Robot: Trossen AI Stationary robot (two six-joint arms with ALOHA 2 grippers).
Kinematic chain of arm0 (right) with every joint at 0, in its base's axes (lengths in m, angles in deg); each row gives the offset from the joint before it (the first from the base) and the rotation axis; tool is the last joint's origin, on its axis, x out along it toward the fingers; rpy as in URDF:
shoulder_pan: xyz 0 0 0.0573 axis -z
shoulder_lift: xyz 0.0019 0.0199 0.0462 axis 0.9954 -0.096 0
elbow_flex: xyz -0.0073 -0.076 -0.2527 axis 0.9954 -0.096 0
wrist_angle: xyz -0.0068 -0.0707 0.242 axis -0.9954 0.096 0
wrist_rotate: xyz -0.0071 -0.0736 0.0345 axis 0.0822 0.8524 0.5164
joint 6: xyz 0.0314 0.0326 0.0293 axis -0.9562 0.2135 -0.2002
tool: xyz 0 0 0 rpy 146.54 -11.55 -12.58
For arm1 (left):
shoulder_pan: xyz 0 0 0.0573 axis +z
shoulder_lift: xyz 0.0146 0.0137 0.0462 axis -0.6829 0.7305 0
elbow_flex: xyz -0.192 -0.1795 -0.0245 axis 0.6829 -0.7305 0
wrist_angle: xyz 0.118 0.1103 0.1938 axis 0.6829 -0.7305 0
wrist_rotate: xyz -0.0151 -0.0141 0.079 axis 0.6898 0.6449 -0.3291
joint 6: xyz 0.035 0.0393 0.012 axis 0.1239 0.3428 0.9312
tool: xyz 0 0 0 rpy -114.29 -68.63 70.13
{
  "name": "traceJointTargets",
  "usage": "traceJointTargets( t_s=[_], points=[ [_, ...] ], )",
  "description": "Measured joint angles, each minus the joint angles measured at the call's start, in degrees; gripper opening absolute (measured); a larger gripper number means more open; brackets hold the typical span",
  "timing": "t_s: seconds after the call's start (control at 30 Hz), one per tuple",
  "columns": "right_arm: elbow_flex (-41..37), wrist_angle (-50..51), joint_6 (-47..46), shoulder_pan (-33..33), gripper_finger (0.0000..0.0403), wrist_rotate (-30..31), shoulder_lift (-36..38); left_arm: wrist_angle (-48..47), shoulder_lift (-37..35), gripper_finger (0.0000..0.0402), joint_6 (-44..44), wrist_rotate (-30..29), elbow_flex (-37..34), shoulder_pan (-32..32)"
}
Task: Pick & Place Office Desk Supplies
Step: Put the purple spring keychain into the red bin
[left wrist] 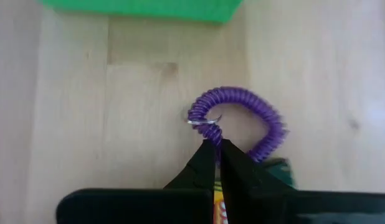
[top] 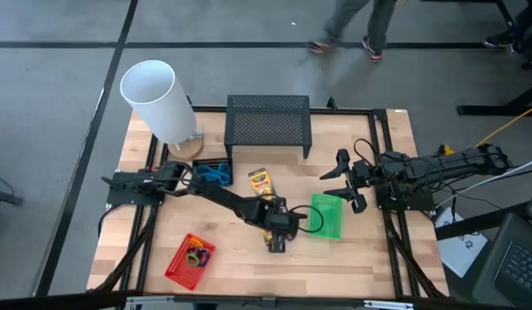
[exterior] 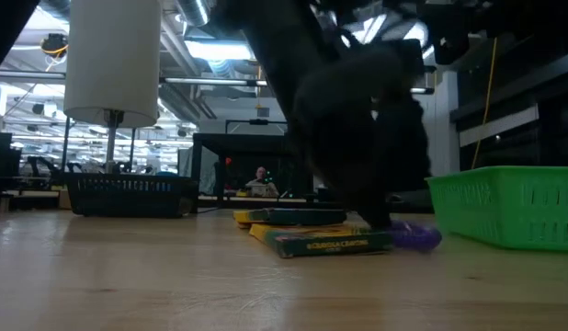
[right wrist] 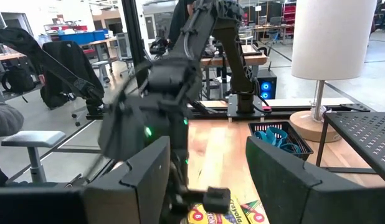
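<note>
My left gripper will release the purple coiled loop in the red basket, on top of the other loops [top: 201,257].
A purple coiled loop [left wrist: 245,106] lies just beyond the tips of my left gripper [left wrist: 216,142], which is shut on it near the table's middle [top: 277,241]. In the low view the loop [exterior: 414,237] shows beside a yellow-and-green crayon box [exterior: 323,245] that lies flat on the table; a second box [exterior: 286,217] is behind it. The green mesh basket [top: 327,215] stands right of the gripper. My right gripper [top: 343,182] waits open, level, above the table's right side. My left gripper pinches the purple loop between its two fingertips at the coil's end by the small metal ring [left wrist: 207,124]. The fingers slant down from above, coming from the table's left. The rest of the coil curves out past the tips, low over the wood; whether it is clear of the table I cannot tell.
A red basket [top: 190,259] holding loops sits near the front left. A black basket with blue scissors [top: 213,173] is behind the left arm. A wide black mesh stand [top: 268,120] and a white cylinder [top: 156,96] stand at the back. People walk beyond the table.
</note>
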State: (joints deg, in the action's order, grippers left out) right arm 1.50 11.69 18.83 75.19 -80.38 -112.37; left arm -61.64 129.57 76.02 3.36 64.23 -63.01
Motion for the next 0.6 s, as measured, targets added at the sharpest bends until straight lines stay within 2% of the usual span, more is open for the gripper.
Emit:
traceJointTargets(
  t_s=[0.37,0.5,0.6],
  points=[
    [0.0,0.2,-0.8,0.0,0.0213,0.0,0.0,-4.1,-7.7,0.0003,2.3,-8.2,0.0,-1.0],
    [0.0,0.2,-0.8,0.0,0.0213,0.0,0.0,-9.8,-11.9,0.0003,1.2,-12.9,-2.6,-1.8],
    [0.0,0.3,-0.7,0.0,0.0213,0.0,0.0,-9.9,-16.9,0.0003,-0.8,-15.5,-6.7,-2.9]
  ],
)
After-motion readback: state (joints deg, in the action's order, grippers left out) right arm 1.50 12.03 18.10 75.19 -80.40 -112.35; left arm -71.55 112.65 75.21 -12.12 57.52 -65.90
